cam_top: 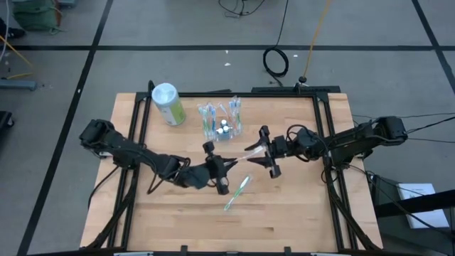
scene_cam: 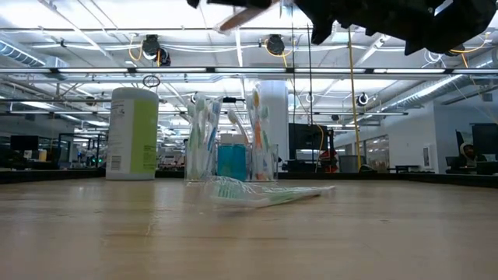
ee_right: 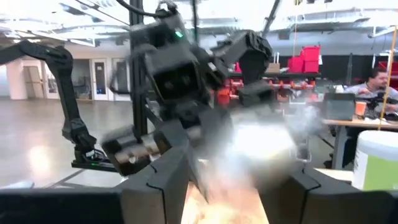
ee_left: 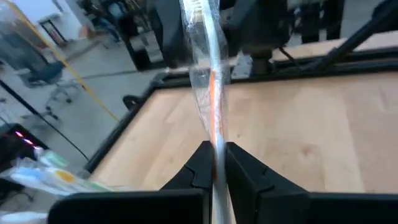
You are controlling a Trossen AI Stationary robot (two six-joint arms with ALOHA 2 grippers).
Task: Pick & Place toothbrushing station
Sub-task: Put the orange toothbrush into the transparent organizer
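Observation:
The wrapped toothbrush is held low on its handle by my left gripper, so my right gripper should steady it while my left gripper takes it nearer the head [ee_left: 215, 76].
The toothbrushing station [cam_top: 220, 119] is a clear holder with several toothbrushes and blue tubes; it stands upright at the table's far middle and also shows in the low view [scene_cam: 229, 152]. My left gripper [cam_top: 227, 166] is shut on a clear-wrapped orange-and-white toothbrush [cam_top: 247, 151], held high above the table [scene_cam: 243, 15]. My right gripper [cam_top: 261, 151] is open, and its fingers stand on either side of that toothbrush's other end [ee_right: 249, 149]. A green wrapped toothbrush [cam_top: 238, 193] lies flat on the table in front of the station [scene_cam: 264, 194]. My left gripper pinches the wrapped toothbrush near its one end [ee_left: 216, 140] between its two fingers [ee_left: 245, 171]. The fingers come level from the table's left and lie roughly along it. The toothbrush sticks out forward toward my right gripper, lifted clear of the table.
A green canister with a white lid [cam_top: 167, 104] stands upright left of the station [scene_cam: 132, 132]. Black rails [cam_top: 323, 135] run along the table's left and right sides. Bare wood lies at the near edge [cam_top: 213, 227]. A person sits far off in the room [ee_right: 373, 84].

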